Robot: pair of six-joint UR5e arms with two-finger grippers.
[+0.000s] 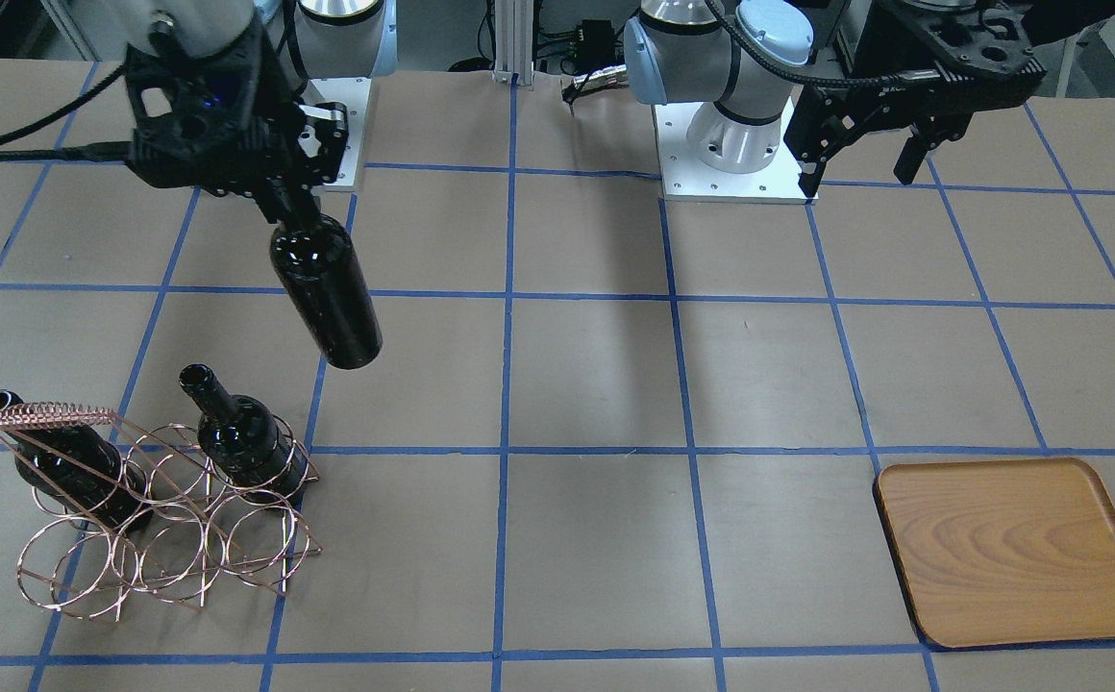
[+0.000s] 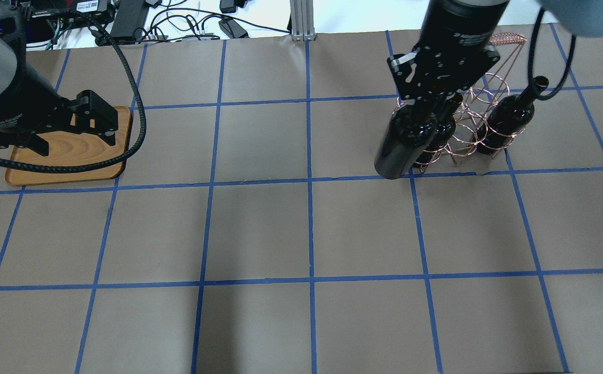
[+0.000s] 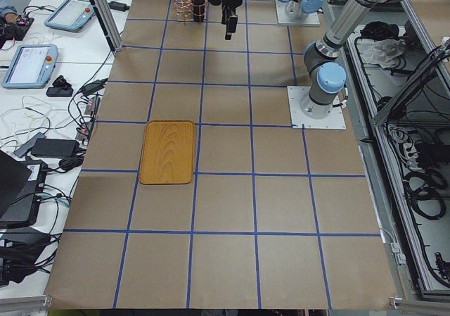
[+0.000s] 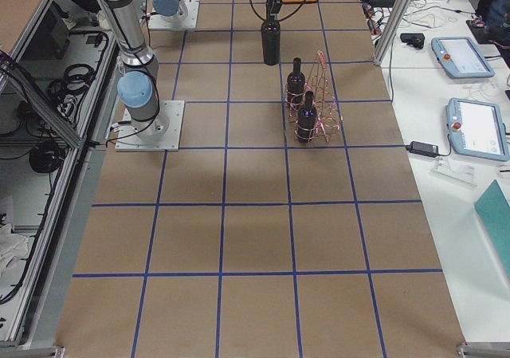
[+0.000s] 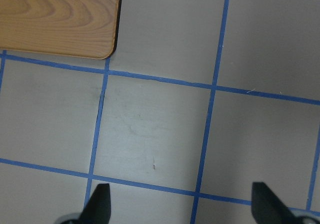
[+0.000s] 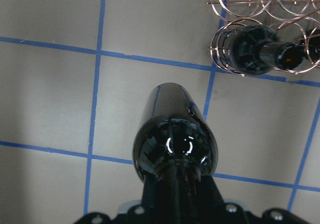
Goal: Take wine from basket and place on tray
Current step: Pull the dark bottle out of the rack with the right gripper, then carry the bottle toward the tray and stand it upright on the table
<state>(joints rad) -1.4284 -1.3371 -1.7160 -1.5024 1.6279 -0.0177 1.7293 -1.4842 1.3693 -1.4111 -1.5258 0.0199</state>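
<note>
My right gripper has the black wine bottle. I should set it upright on the bare table (image 1: 658, 419) beside the blue tape crossing between basket and tray.
My right gripper (image 1: 290, 213) is shut on the neck of a glossy black wine bottle (image 1: 327, 298) and holds it hanging clear above the table, beside the basket (image 1: 48, 415). The bottle also shows in the overhead view (image 2: 403, 145) and the right wrist view (image 6: 172, 134). Two more bottles (image 1: 240, 437) (image 1: 67, 466) stand in the copper wire basket (image 2: 507, 39). The wooden tray (image 1: 1009, 548) lies bare at the table's other end. My left gripper (image 1: 855, 178) is open and empty, high near its base, with the tray's corner (image 5: 55, 14) ahead of it.
The table is brown with a blue tape grid. The two arm base plates (image 1: 730, 183) sit at the robot's edge. Tablets and cables (image 3: 28, 62) lie on the bench past the far edge, across from the arm bases.
</note>
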